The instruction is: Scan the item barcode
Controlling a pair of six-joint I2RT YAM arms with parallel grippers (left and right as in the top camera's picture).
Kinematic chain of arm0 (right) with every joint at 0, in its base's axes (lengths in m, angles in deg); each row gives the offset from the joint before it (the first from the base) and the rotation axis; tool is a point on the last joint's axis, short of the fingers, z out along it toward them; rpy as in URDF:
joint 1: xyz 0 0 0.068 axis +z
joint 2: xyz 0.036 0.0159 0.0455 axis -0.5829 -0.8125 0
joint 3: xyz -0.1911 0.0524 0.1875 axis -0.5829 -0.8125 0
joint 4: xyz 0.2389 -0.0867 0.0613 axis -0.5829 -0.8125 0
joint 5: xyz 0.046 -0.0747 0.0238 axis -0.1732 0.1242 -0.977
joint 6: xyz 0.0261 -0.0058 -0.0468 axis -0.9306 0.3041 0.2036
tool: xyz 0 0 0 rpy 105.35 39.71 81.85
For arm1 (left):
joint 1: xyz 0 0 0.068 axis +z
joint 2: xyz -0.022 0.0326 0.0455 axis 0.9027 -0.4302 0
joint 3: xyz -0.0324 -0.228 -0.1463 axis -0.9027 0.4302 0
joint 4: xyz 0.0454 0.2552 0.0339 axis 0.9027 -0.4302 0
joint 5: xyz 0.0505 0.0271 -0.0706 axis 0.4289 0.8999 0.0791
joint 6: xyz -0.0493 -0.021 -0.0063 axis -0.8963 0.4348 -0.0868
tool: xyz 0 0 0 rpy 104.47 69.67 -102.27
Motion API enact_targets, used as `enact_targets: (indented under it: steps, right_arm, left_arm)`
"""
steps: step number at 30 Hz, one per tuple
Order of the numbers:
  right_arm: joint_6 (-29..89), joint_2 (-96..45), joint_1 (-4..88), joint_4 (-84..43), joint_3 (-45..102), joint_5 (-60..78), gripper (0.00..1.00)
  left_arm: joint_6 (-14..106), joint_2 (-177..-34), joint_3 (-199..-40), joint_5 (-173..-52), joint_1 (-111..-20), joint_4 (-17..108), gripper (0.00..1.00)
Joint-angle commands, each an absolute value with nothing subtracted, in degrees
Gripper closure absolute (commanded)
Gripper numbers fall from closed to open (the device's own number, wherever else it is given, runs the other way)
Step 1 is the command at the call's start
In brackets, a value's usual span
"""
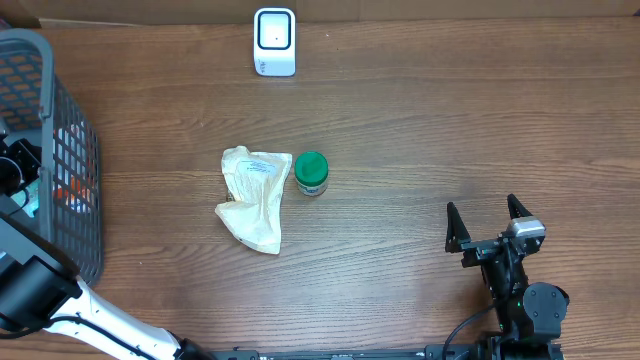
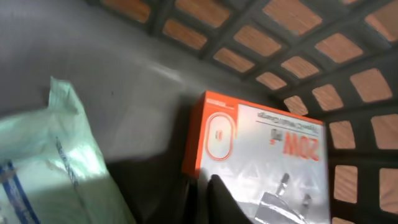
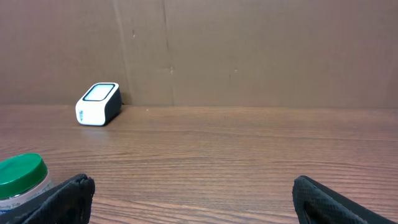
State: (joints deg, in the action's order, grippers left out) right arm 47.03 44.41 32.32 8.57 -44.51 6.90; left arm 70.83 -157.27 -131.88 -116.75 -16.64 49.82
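The fingers of the robot's left gripper are shut at the charger box's orange side, so they should open wide and grip across the charger box's white side (image 2: 267,158) before lifting.
My left gripper (image 2: 200,190) is down inside the grey basket (image 1: 60,150). Its dark fingers (image 2: 221,198) are nearly shut and hold nothing, just above the near edge of an orange and white charger box (image 2: 261,146). A pale green and white pouch (image 2: 50,162) lies just to the left of the box. From overhead, only the left arm (image 1: 18,168) shows inside the basket. The white scanner (image 1: 274,42) stands at the table's far edge. My right gripper (image 1: 484,214) hovers wide open at the front right, holding nothing (image 3: 194,190).
A cream crumpled pouch (image 1: 253,197) and a green-lidded jar (image 1: 311,173) lie in the middle of the wooden table. The jar (image 3: 22,176) and the scanner (image 3: 97,104) also appear in the right wrist view. A cardboard wall stands behind the table.
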Motion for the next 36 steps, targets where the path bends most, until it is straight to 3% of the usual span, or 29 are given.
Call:
enact_targets:
  steps: [1, 5, 7, 13, 28, 33, 36]
  right_arm:
    - [46.9, 45.0, 32.1, 8.9, -45.1, 6.6, 0.0]
    - [46.9, 45.0, 32.1, 8.9, -45.1, 6.6, 0.0]
    - [46.9, 45.0, 32.1, 8.9, -45.1, 6.6, 0.0]
    - [46.9, 45.0, 32.1, 8.9, -45.1, 6.6, 0.0]
    - [46.9, 45.0, 32.1, 8.9, -45.1, 6.6, 0.0]
    - [46.9, 45.0, 32.1, 8.9, -45.1, 6.6, 0.0]
    - [46.9, 45.0, 32.1, 8.9, -45.1, 6.6, 0.0]
  left_arm:
    - [64.2, -156.2, -130.2, -113.0, -17.6, 47.6, 0.71]
    - [55.8, -156.2, -130.2, -113.1, -17.6, 46.3, 0.3]
    - [53.6, -156.2, -130.2, -113.1, -17.6, 45.5, 0.22]
    - [53.9, -156.3, -130.2, -110.6, -18.1, 42.5, 0.18]
    - [54.1, -156.7, -130.2, -89.3, -22.2, 33.1, 0.15]
    - [55.6, -156.2, -131.0, -91.2, -22.2, 31.9, 0.16]
    - [61.1, -155.4, -132.0, -96.0, -22.2, 32.0, 0.11]
